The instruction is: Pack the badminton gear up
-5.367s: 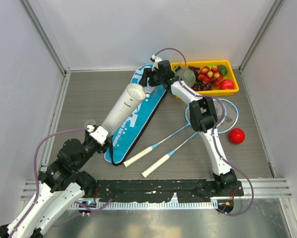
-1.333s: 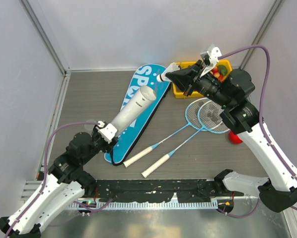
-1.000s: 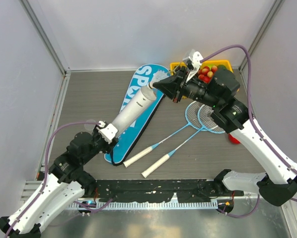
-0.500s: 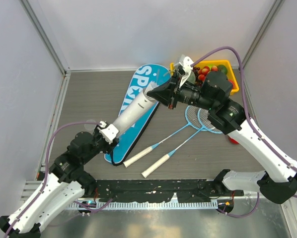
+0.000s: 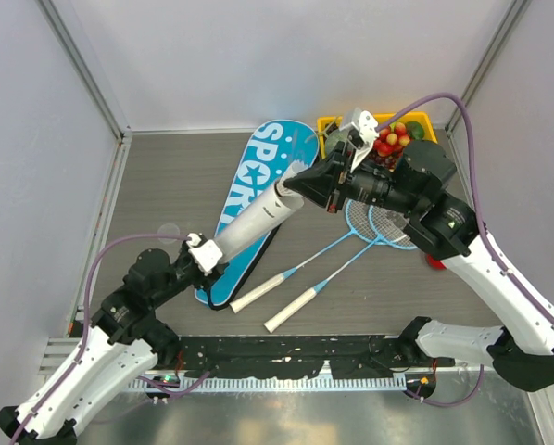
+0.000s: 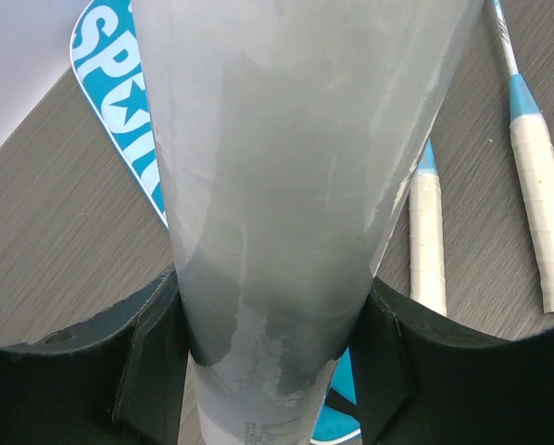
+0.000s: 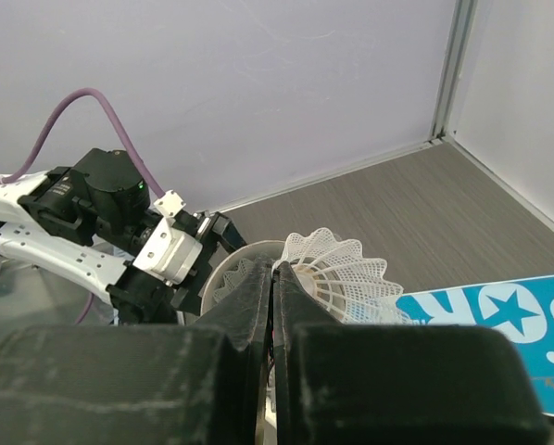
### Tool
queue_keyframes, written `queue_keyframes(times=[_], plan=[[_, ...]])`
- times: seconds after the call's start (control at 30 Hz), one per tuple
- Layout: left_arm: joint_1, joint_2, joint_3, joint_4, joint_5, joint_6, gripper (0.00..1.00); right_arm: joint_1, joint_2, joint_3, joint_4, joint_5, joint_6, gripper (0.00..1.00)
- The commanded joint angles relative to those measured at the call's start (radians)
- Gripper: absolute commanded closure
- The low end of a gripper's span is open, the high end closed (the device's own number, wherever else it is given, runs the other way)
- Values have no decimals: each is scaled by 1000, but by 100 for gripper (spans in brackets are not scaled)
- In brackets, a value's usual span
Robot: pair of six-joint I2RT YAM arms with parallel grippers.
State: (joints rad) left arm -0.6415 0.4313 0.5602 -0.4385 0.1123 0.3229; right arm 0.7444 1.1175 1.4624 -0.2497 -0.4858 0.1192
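The shuttlecock's skirt sticks out of the slanting tube's opening, so next my right gripper pushes it further in and lets go of the shuttlecock, then grabs the tube's side (image 5: 257, 222) once my left gripper has tipped the tube upright.
My left gripper (image 5: 207, 252) is shut on the lower end of the long white tube (image 5: 254, 221), which slants up and to the right over the blue "SPORT" bag (image 5: 268, 153). In the left wrist view the tube (image 6: 286, 185) fills the gap between both black fingers (image 6: 147, 362). My right gripper (image 7: 274, 278) is shut on a white shuttlecock (image 7: 342, 269), held right at the tube's open mouth (image 7: 223, 269). In the top view the right gripper (image 5: 291, 184) meets the tube's upper end. Two light-blue rackets (image 5: 388, 218) lie crossed on the table, white handles (image 5: 291, 311) pointing near-left.
A yellow tray (image 5: 421, 119) of fruit stands at the back right, behind the right arm. A red round fruit (image 5: 432, 262) peeks out beside the right forearm. Grey walls close in the table on three sides.
The right gripper has carried the shuttlecock up from the blue bag to the tube's mouth. The left arm has tilted the tube lower, toward the right.
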Motion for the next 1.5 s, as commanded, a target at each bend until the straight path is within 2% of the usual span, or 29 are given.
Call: queue_keyframes(times=[0.0,0.57,1.0,1.07,1.17,1.27,1.37,1.47], plan=[[-4,6,14,112,46,25,84,9,14,12,15,-51,51,94],[-4,27,32,116,47,1,84,65,65,-53,15,-34,74,94],[-4,26,29,107,36,1,84,72,45,-31,-91,23,40,89],[-3,24,29,104,36,-1,84,75,54,-24,-108,15,37,85],[-4,26,26,104,36,-1,84,75,70,-11,-122,7,39,71],[-3,27,26,106,35,-1,84,75,61,7,-129,38,43,64],[-3,30,24,106,35,1,84,75,45,36,-125,53,51,49],[-3,34,24,104,33,2,84,75,30,64,-144,53,53,43]])
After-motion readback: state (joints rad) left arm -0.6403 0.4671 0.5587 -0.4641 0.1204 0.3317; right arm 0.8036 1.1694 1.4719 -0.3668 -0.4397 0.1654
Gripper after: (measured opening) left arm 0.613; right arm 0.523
